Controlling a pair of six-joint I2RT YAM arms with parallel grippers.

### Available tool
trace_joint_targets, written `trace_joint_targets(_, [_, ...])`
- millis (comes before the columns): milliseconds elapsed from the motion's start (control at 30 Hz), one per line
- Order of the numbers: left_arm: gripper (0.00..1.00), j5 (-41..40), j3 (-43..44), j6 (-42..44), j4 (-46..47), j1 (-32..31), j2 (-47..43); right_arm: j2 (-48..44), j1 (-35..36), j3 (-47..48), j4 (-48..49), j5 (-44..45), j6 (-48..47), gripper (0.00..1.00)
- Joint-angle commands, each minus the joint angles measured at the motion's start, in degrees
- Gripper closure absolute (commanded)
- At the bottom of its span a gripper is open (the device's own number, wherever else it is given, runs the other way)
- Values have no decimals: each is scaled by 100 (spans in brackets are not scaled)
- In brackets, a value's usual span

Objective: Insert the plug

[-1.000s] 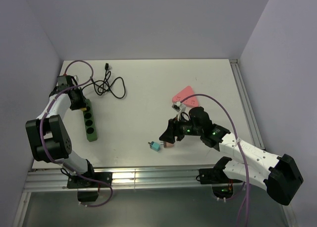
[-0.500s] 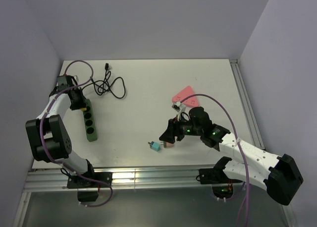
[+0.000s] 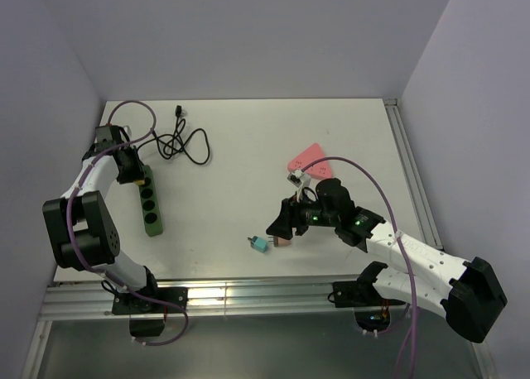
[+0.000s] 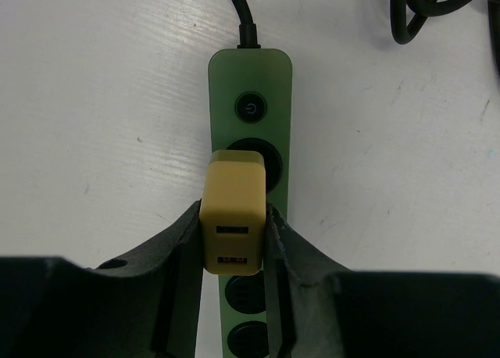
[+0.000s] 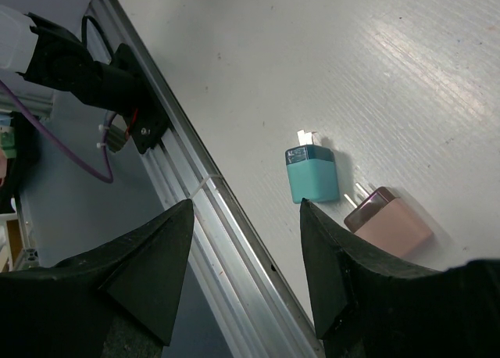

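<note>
The green power strip has a top socket (image 3: 145, 181) (image 4: 255, 167) beside the power button. My left gripper will let go of the yellow plug adapter in that socket.
A green power strip (image 4: 250, 100) lies on the white table, also in the top view (image 3: 150, 202) at the left. My left gripper (image 4: 233, 241) is shut on a yellow plug adapter (image 4: 233, 217) and holds it over the strip's top socket (image 4: 262, 156), just below the power button (image 4: 250, 108). In the top view the left gripper (image 3: 130, 167) sits over the strip's far end. My right gripper (image 5: 246, 241) is open and empty above a teal plug (image 5: 312, 173) and a pink plug (image 5: 389, 222), which also show in the top view (image 3: 262, 243) (image 3: 282, 239).
The strip's black cable (image 3: 184, 143) coils at the back left. A pink triangle piece (image 3: 310, 160) lies mid-table. The table's metal front rail (image 5: 226, 225) runs under the right gripper. More sockets (image 4: 241, 294) show below the held adapter.
</note>
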Motion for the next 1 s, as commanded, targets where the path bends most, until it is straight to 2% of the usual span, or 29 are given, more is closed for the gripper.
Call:
trace_joint_targets(0, [100,112,-51,-33,-548,-1,52,-95,27,-77,222,34,-84,36])
trace_joint_targets(533, [100,173,1,-24,-548,16,69,-25,27,-60,222,-10,-84,36])
trace_joint_targets(967, [100,50,537,-7,-671,25,921,-51,27,-69,195,25,-93,36])
